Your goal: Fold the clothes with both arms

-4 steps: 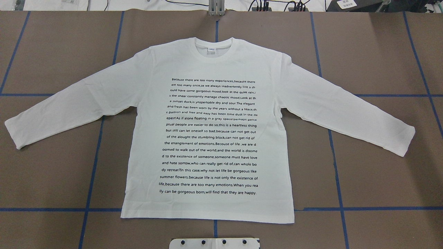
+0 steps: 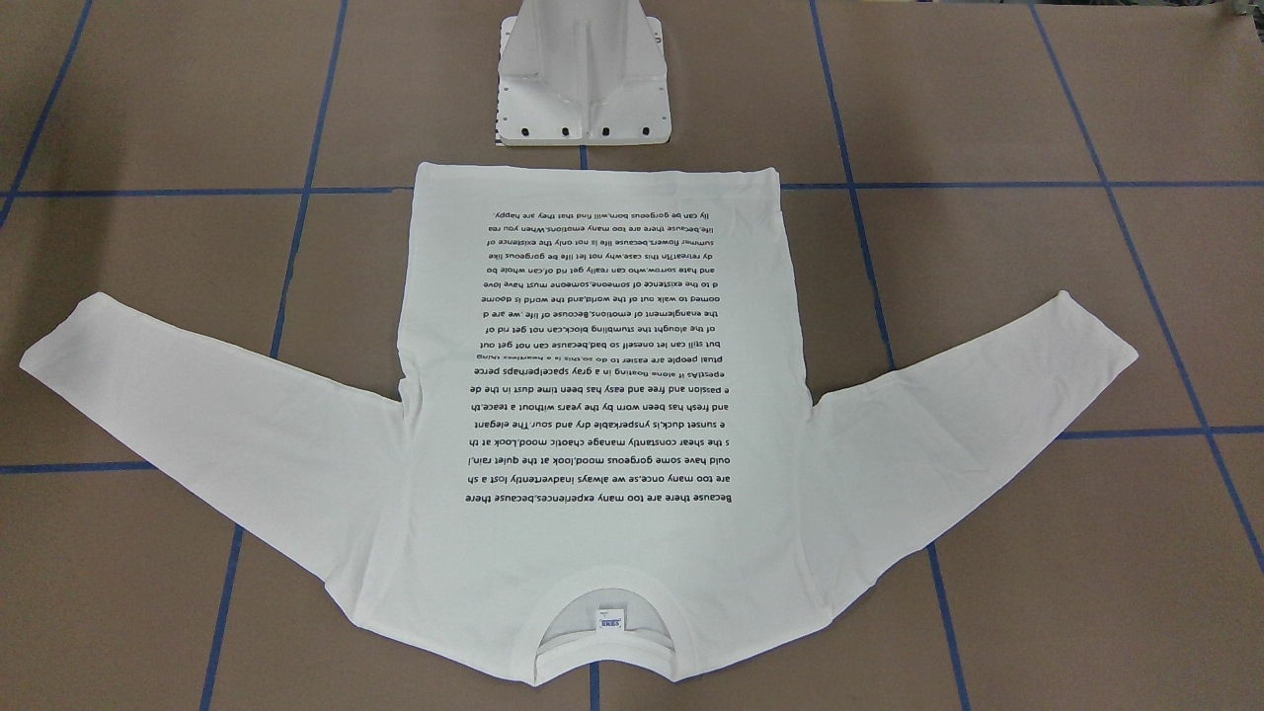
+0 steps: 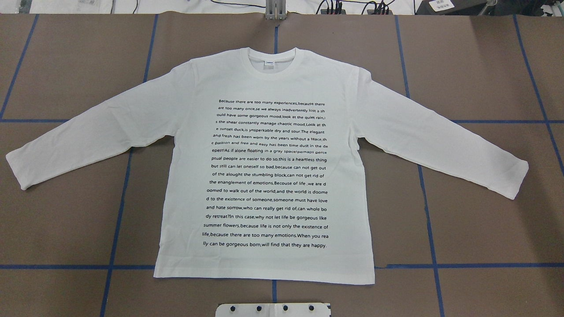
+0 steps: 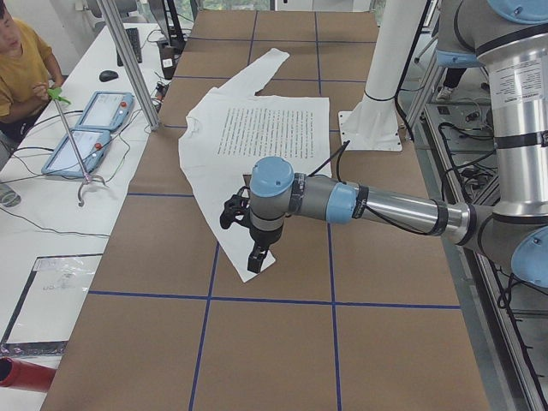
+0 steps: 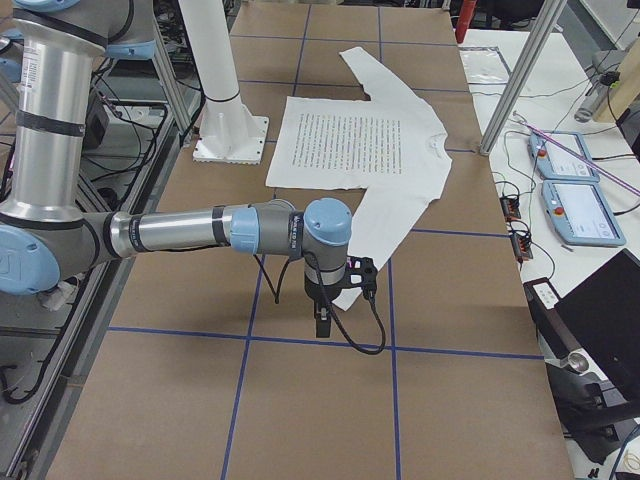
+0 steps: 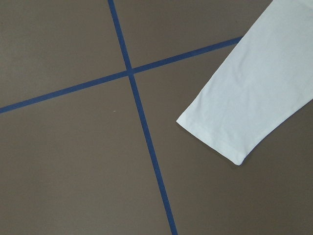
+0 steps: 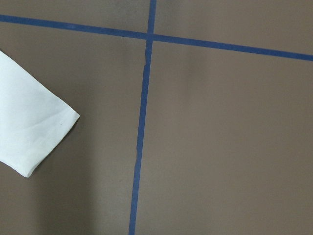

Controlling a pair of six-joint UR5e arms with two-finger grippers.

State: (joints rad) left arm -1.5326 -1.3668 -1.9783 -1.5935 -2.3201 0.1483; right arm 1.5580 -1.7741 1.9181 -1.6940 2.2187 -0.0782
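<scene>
The white long-sleeved T-shirt's sleeve cuff nearest my right gripper should be gripped by it at the collar-side corner (image 2: 26, 355) (image 7: 76, 119), the corner farther from the pedestal base.
The white long-sleeved T-shirt (image 3: 264, 79) lies flat on the brown table, text face up, both sleeves spread out and its collar away from the robot (image 2: 592, 553). My left gripper (image 4: 255, 262) hangs above the table near the near sleeve's cuff. It is open. My right gripper (image 5: 322, 325) hangs near the other cuff. It is open. The left wrist view shows one sleeve cuff (image 6: 244, 107). The right wrist view shows the other (image 7: 29, 127). Neither wrist view shows any fingers.
The white pedestal base (image 2: 583, 89) stands just behind the shirt's hem. Blue tape lines (image 3: 119, 211) grid the table. A seated person (image 4: 21, 60) and teach pendants (image 4: 86, 128) are at the side bench. An aluminium post (image 5: 520, 80) stands at the table edge.
</scene>
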